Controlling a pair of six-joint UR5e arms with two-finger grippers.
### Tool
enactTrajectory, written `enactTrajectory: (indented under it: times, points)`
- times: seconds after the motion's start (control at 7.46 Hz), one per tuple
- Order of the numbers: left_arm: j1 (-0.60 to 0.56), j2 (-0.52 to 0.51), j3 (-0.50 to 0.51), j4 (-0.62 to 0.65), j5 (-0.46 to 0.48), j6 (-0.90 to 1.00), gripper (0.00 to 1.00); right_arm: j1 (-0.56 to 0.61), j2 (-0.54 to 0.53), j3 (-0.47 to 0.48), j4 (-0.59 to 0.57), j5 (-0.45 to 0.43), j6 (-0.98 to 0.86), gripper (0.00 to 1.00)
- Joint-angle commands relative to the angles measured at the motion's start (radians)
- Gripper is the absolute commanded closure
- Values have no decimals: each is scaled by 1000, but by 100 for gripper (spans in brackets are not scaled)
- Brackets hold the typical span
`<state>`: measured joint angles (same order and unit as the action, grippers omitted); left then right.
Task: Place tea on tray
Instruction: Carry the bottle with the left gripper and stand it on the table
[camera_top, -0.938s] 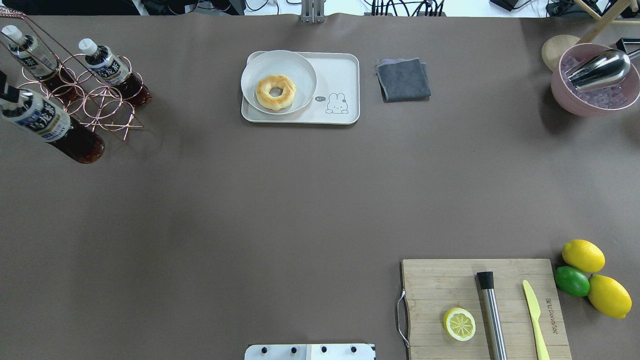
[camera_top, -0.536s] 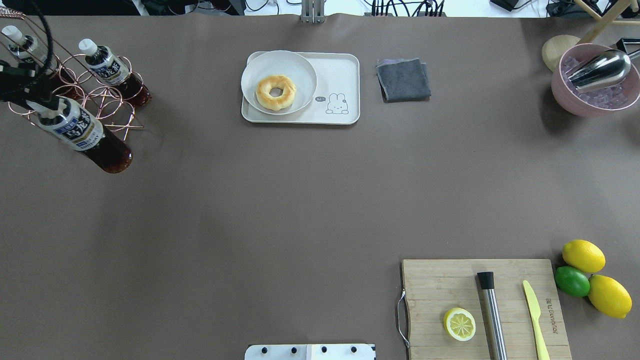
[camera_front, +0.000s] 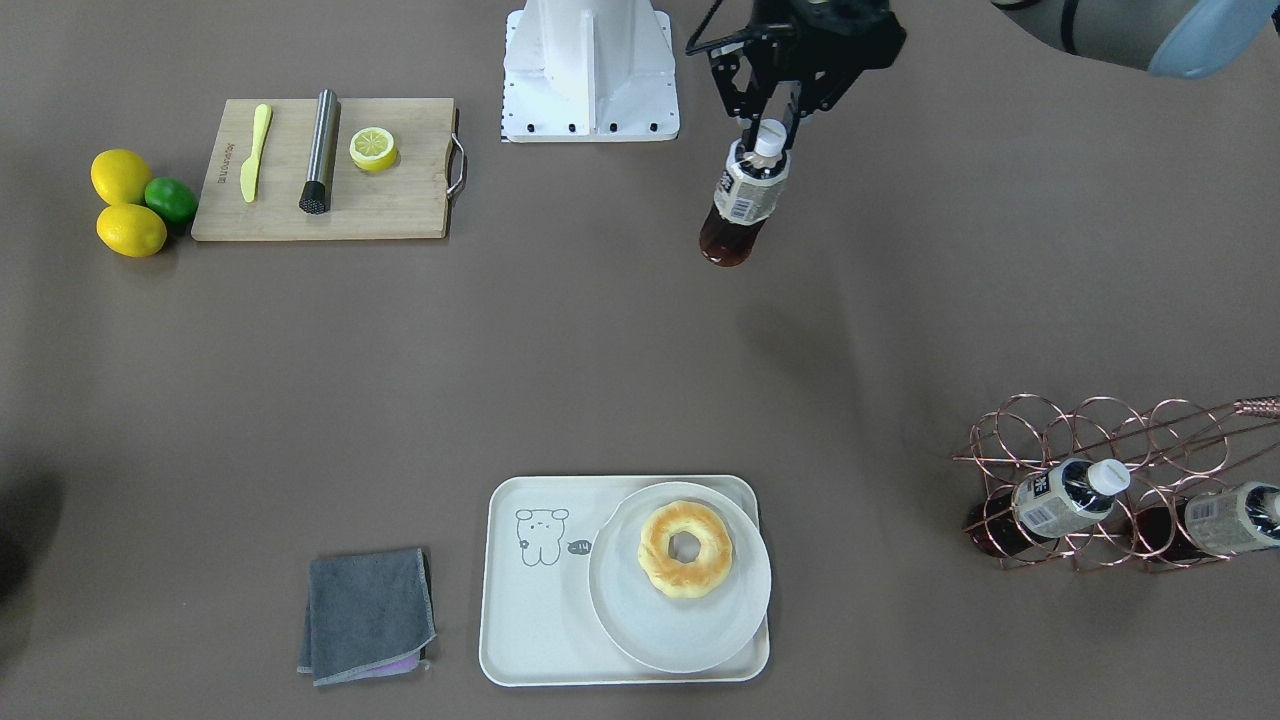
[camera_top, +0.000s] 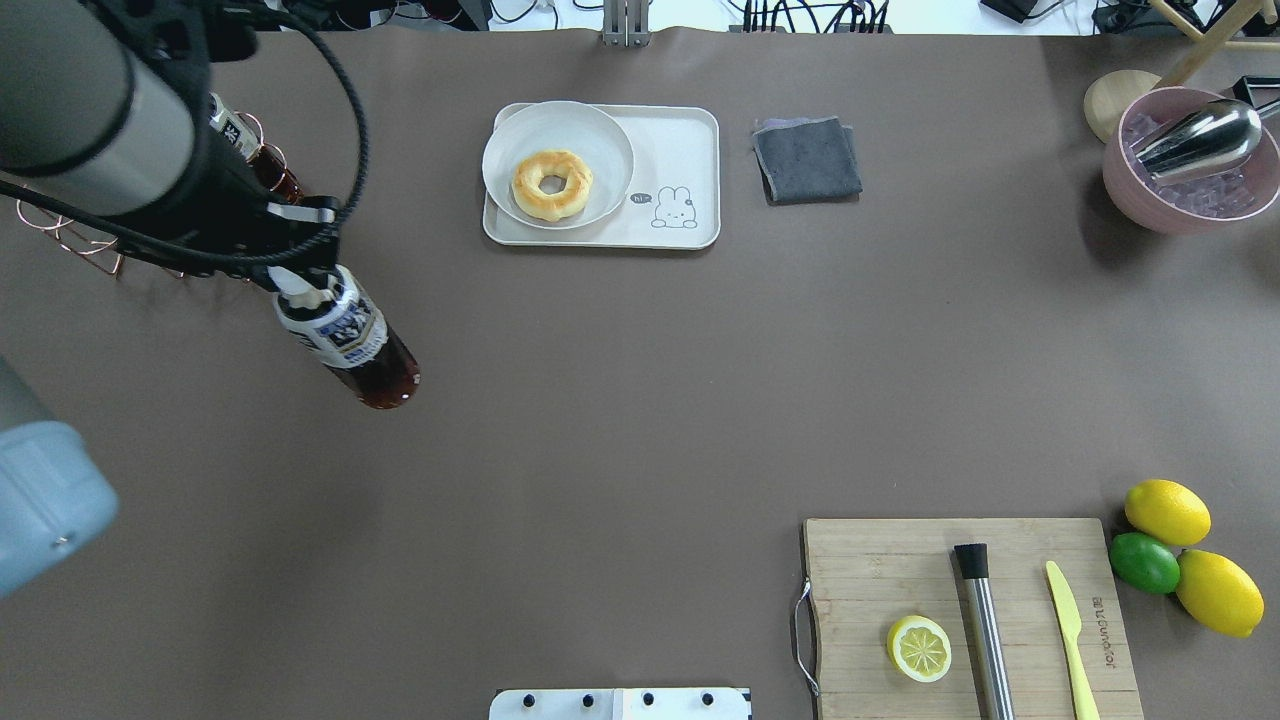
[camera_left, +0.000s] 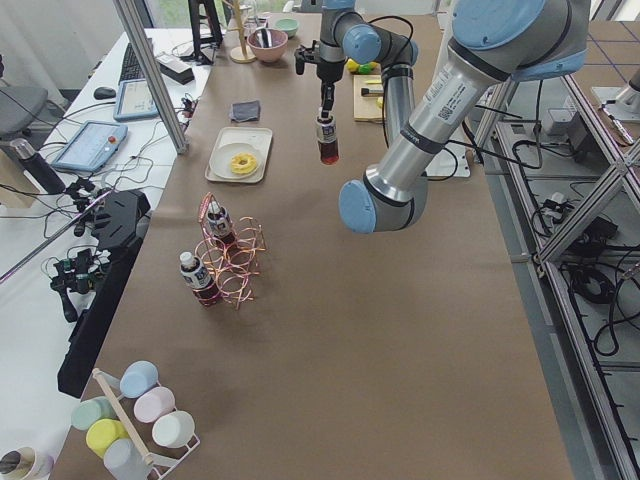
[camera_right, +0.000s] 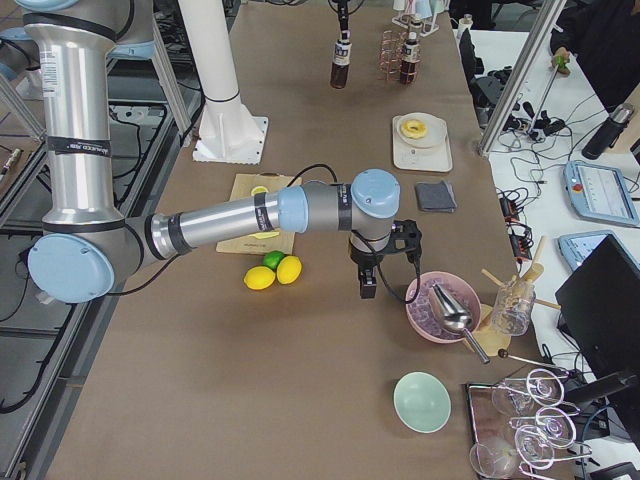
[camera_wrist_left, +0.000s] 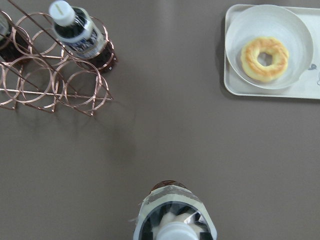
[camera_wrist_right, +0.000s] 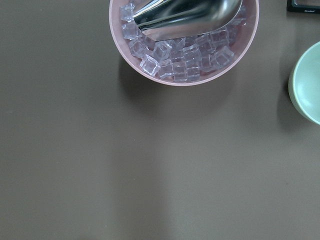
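Next, I let go of the tea bottle with my left gripper on the bare table (camera_front: 601, 326) between the cutting board and the tray.
My left gripper (camera_top: 300, 285) is shut on the neck of a tea bottle (camera_top: 352, 342) and holds it upright in the air, right of the rack and well left of the tray. The held bottle also shows in the front view (camera_front: 744, 200) under the gripper (camera_front: 768, 135), and in the left wrist view (camera_wrist_left: 175, 217). The cream tray (camera_top: 680, 150) with its cartoon lies at the far middle of the table (camera_front: 530, 620). Two more tea bottles (camera_front: 1065, 497) (camera_front: 1225, 518) stand in the copper wire rack (camera_front: 1100, 430). My right gripper (camera_right: 367, 290) shows only in the exterior right view, so I cannot tell its state.
A round white plate (camera_top: 590, 125) with a donut (camera_top: 551, 184) covers the tray's left half. A grey cloth (camera_top: 806, 158) lies right of the tray. A pink bowl of ice (camera_top: 1180, 190) with a scoop stands far right. A cutting board (camera_top: 900, 560) with a lemon half, muddler and knife lies near right, with citrus fruits (camera_top: 1165, 512) beside it.
My left arm has carried the tea bottle to the right and nearer, away from the rack and into open table space. The bottle stays in the gripper.
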<state>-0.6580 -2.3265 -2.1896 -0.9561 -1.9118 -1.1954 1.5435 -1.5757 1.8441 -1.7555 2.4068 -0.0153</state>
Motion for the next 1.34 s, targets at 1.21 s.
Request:
enactTrajectory:
  times: [1.21]
  points:
    - [156, -166, 376, -273, 173, -93, 100, 0, 16, 1, -4, 15, 0, 0]
